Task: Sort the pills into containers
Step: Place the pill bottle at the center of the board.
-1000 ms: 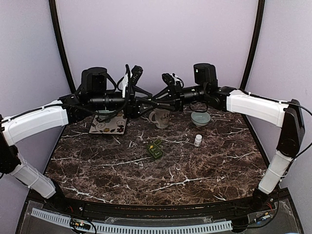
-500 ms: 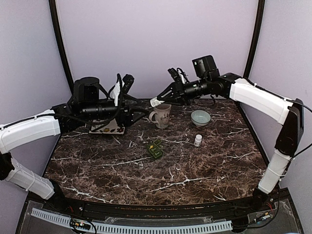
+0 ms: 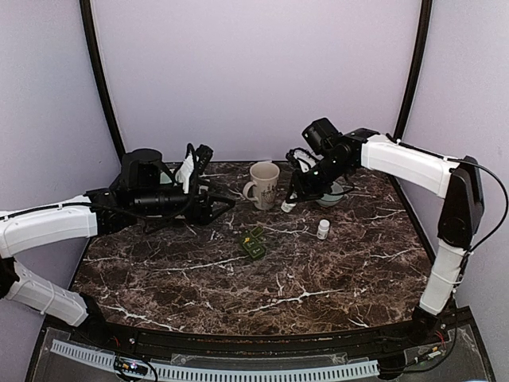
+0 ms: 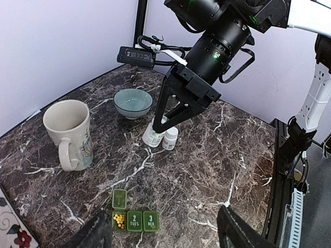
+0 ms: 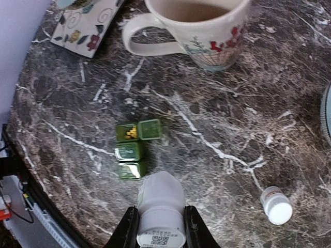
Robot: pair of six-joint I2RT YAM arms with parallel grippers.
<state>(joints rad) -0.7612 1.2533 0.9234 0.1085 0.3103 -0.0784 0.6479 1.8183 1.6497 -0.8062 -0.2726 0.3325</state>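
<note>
The robot's right gripper will release the white pill bottle, now held well above the marble, next to the small white capped bottle (image 3: pixel 301 237) (image 5: pixel 230 181), on the side that faces the organizer.
My right gripper (image 3: pixel 293 199) is shut on a white pill bottle (image 5: pixel 160 214) and holds it well above the marble, right of the mug (image 3: pixel 262 185); it does not touch. The bottle also shows in the left wrist view (image 4: pixel 154 133), beside a small white capped bottle (image 4: pixel 170 138). A green pill organizer (image 3: pixel 254 243) lies mid-table, its first lid open on yellow pills (image 4: pixel 119 220); the lids marked 2 and 3 are closed. My left gripper (image 4: pixel 165 237) is open and empty, above and left of the organizer.
A teal bowl (image 4: pixel 133 102) sits behind the bottles, partly hidden by the right arm in the top view. A floral tile (image 5: pixel 85 26) lies at the back left. The small bottle (image 3: pixel 323 229) stands right of the organizer.
The right arm has swung down from above the mug to a spot well above the table right of it, still holding the bottle. The left arm has drawn back to the left and lowered.
</note>
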